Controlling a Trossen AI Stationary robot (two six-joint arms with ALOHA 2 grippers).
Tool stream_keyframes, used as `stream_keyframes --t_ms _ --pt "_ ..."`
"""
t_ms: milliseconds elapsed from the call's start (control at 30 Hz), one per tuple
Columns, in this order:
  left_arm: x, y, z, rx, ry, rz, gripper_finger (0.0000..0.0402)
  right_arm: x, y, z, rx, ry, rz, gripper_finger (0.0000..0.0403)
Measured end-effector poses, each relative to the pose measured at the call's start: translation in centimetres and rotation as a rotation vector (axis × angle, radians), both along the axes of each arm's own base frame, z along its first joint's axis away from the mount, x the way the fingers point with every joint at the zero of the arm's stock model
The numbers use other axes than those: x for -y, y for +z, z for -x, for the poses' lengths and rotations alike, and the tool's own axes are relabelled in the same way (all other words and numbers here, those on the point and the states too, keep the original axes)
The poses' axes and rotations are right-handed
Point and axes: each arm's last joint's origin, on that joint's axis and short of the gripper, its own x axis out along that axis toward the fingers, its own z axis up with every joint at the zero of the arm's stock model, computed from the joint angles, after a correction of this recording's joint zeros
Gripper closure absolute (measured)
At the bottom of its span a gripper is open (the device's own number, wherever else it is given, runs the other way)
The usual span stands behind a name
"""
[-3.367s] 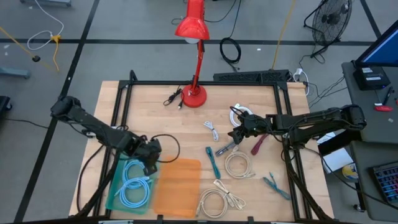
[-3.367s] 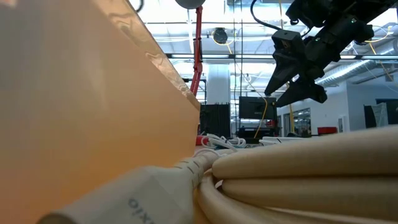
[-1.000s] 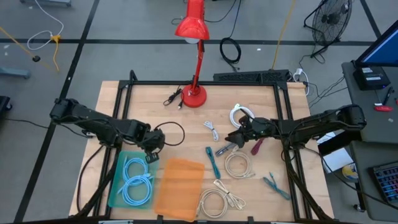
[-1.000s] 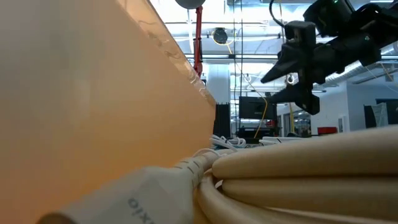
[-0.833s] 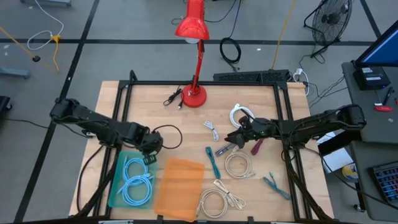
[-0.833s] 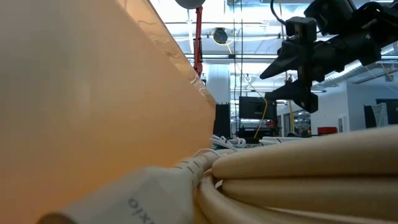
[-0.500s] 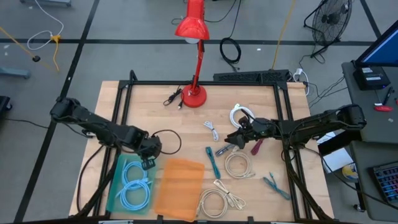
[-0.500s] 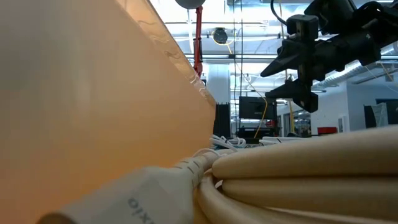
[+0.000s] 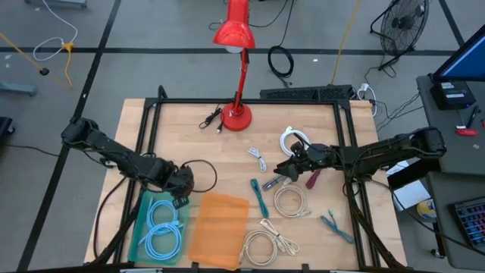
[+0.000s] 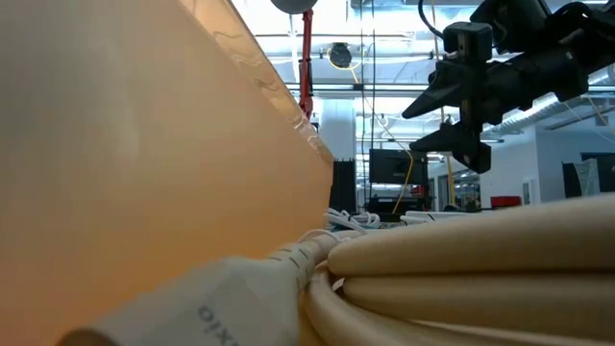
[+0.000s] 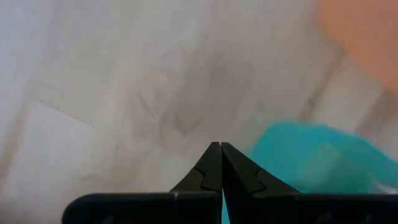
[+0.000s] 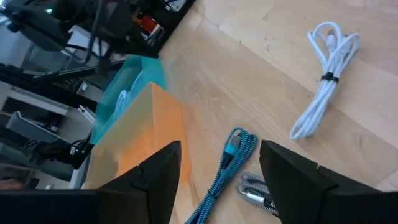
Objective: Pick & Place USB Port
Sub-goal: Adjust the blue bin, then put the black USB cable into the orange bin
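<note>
I should next move my right gripper to the middle of the grey braided cable (image 9: 278, 180), between the teal cable and the maroon cable, and close it there.
My left gripper (image 9: 180, 191) is shut and points down at the far right corner of the teal tray (image 9: 139, 227). That tray holds coiled light-blue cables (image 9: 163, 227). In the left wrist view the shut tips (image 11: 221, 149) stand beside the teal tray (image 11: 311, 155). An orange tray (image 9: 218, 227) lies to its right. My right gripper (image 9: 284, 168) is open and hovers above the table (image 10: 421, 127) over a grey braided cable (image 12: 231, 158). A white cable (image 12: 326, 81) lies beyond it. My left gripper's shut fingertips (image 11: 214, 163) stand at the teal tray's far right corner (image 9: 184, 201), pointing down from above. I cannot tell whether they touch the rim.
A red desk lamp (image 9: 236, 114) stands at the table's far middle, with a black plug (image 9: 210, 120) beside it. Beige coiled cables (image 9: 290, 202) (image 9: 260, 246), a teal cable (image 9: 260, 197), a maroon cable (image 9: 314, 178) and another teal cable (image 9: 333, 224) lie on the right half. A black cord loop (image 9: 203, 173) trails behind my left gripper.
My left gripper has moved toward the table's near edge and slightly left, staying shut. The teal tray has slid a little toward the near edge. The orange tray has stayed where it was.
</note>
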Motion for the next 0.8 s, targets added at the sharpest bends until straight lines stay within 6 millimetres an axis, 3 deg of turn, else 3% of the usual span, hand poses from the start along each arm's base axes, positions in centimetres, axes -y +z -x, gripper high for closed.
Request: stream_keyframes --t_ms 267,467,667,800 --pt "-2.5 2.1 -2.1 0.115 0.073 -0.112 0.0402 0.0 0.7 -0.3 0.076 -0.005 -0.01 0.0195" --pt "-4.4 4.5 -5.0 0.353 0.143 -0.123 0.0401 0.3 1.5 -0.3 0.149 -0.028 -0.044 0.0195" --pt "-5.6 6.7 -6.9 0.554 0.153 -0.119 0.0401 1.6 4.6 0.2 0.276 -0.075 0.0 0.0195" --pt "-6.3 6.8 -7.2 0.583 0.17 -0.119 0.0401 2.7 6.8 0.9 0.243 -0.115 0.08 0.0195"
